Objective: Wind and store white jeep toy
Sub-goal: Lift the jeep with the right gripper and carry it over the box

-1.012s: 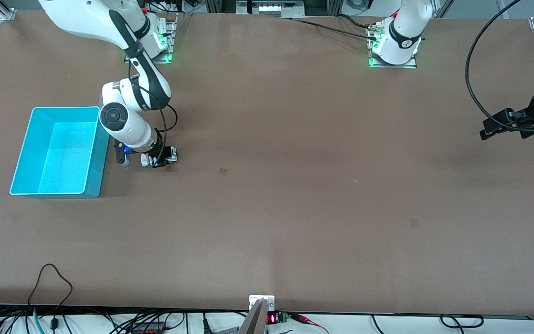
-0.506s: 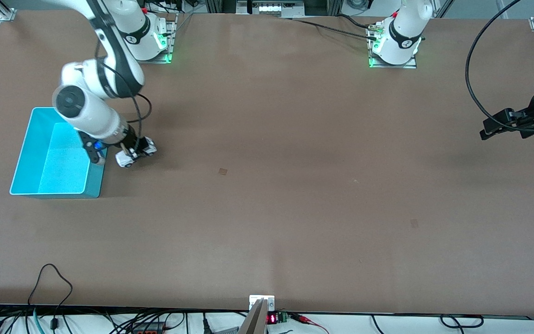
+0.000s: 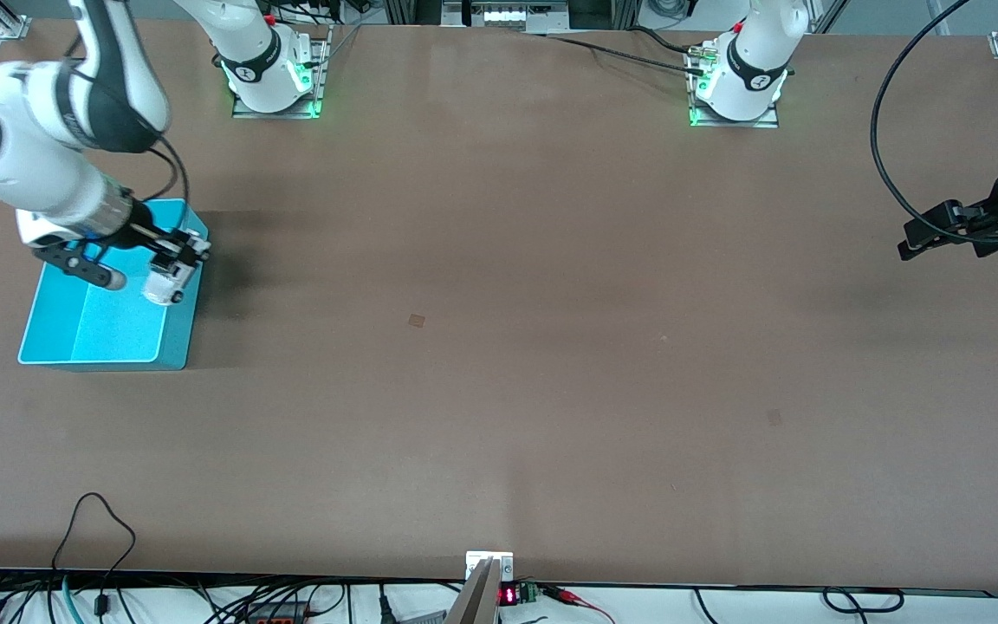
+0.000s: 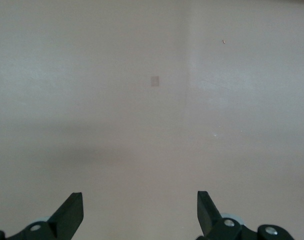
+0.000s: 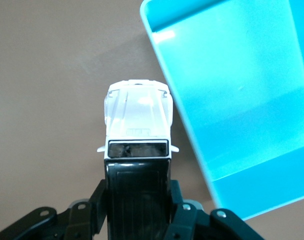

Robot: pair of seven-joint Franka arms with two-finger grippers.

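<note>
My right gripper is going to release the white jeep toy on the bottom of the turquoise bin [image 3: 139, 272] [image 5: 258, 118], near its middle.
My right gripper [image 3: 177, 260] is shut on the white jeep toy [image 3: 166, 279], a small white car with a black roof, and holds it in the air over the turquoise bin's [image 3: 44, 325] rim on the side toward the table's middle. In the right wrist view the white jeep toy [image 5: 137, 125] sticks out from between the fingers [image 5: 179, 207], its white hood pointing away, with the turquoise bin [image 5: 242, 95] beside it. My left gripper [image 3: 919, 241] is open and empty, waiting above the table at the left arm's end; its fingertips [image 4: 72, 212] show over bare table.
The brown table [image 3: 499, 347] has a small square mark [image 3: 416, 320] near its middle. Cables and a small display [image 3: 508, 594] lie along the edge nearest the camera. A black cable [image 3: 884, 165] hangs by the left arm.
My right gripper has lifted the white jeep toy off the table and carried it toward the right arm's end, from beside the bin to over its rim. The left arm has not moved.
</note>
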